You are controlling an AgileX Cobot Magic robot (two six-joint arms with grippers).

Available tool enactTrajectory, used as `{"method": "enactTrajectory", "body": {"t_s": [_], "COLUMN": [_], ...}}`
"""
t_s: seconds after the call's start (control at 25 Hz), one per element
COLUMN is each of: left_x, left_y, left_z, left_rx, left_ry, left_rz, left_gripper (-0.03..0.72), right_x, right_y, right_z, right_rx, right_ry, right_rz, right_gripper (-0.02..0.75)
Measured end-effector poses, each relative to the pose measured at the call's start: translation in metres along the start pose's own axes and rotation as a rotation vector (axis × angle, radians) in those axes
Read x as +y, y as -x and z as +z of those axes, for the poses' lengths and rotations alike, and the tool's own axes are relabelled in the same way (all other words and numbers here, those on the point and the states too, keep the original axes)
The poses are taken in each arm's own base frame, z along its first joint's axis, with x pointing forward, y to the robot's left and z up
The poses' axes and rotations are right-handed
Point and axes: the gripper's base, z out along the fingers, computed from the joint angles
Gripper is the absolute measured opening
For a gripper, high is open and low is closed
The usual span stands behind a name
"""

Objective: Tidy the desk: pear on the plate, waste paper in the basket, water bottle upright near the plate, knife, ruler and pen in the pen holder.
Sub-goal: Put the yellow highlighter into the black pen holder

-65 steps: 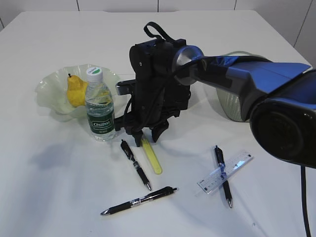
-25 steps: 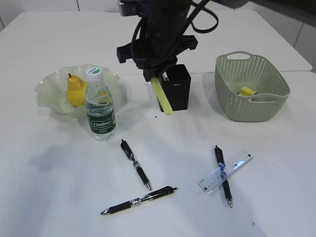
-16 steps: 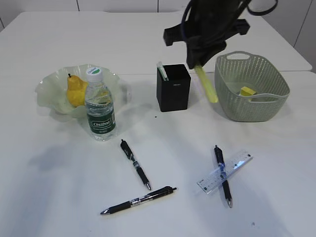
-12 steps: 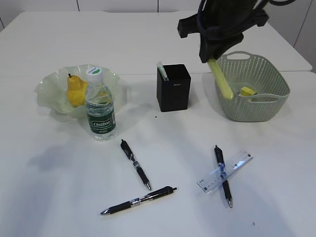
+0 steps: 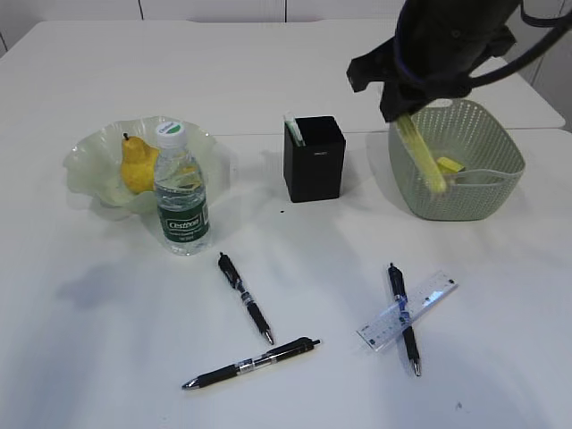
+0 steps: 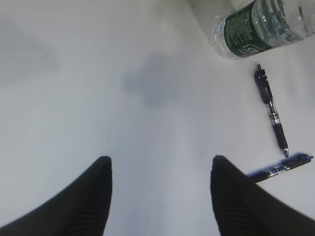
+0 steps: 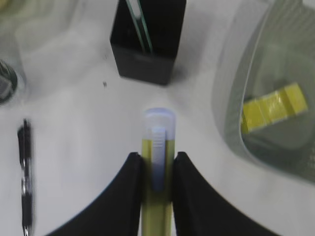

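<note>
My right gripper is going to release the yellow-green pen in the black pen holder (image 5: 309,132) (image 7: 154,22) next to the pale strip.
My right gripper (image 7: 157,156) is shut on the yellow-green pen (image 7: 157,129), which hangs slanting down in the air at the basket's left rim (image 5: 420,156). The black pen holder (image 5: 314,158) stands left of it with one pale strip inside. The sage basket (image 5: 474,201) holds yellow waste paper (image 5: 449,165). The pear (image 5: 137,165) lies on the ruffled plate (image 5: 85,156), and the water bottle (image 5: 181,192) stands upright beside it. The clear ruler (image 5: 433,293) lies over a pen (image 5: 407,335). My left gripper (image 6: 160,160) hangs open over bare desk.
Two more black pens (image 5: 246,298) (image 5: 252,362) lie on the desk in front of the bottle. The left wrist view shows the bottle's base (image 6: 256,24) and both pens (image 6: 270,113) (image 6: 280,167) to the right.
My right gripper has lifted the yellow-green pen off the desk and carried it right, past the pen holder, to the basket's left rim. Nothing else has moved.
</note>
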Motion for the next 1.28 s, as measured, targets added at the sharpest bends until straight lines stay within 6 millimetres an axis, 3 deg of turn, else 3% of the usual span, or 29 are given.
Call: {"method": "enactTrajectory", "body": {"t_s": [0.24, 0.6, 0.76, 1.28], "left_x": [0.0, -0.001, -0.001, -0.001], "left_y": [0.0, 0.0, 0.0, 0.0], "left_z": [0.0, 0.0, 0.0, 0.0], "left_rx": [0.0, 0.0, 0.0, -0.004], "left_ry": [-0.004, -0.006, -0.006, -0.006], "left_rz": [-0.003, -0.004, -0.004, -0.005], "left_gripper": [0.447, 0.447, 0.447, 0.447], "right_x": [0.006, 0.017, 0.02, -0.01], "right_y": [0.03, 0.052, 0.055, 0.058], "right_z": [0.017, 0.078, 0.096, 0.131], "right_rx": [-0.305, -0.553, -0.62, -0.742], "right_ry": [0.036, 0.069, 0.07, 0.047], "right_rz": [-0.008, -0.044, -0.081, -0.04], "right_gripper": [0.126, 0.125, 0.125, 0.125]}}
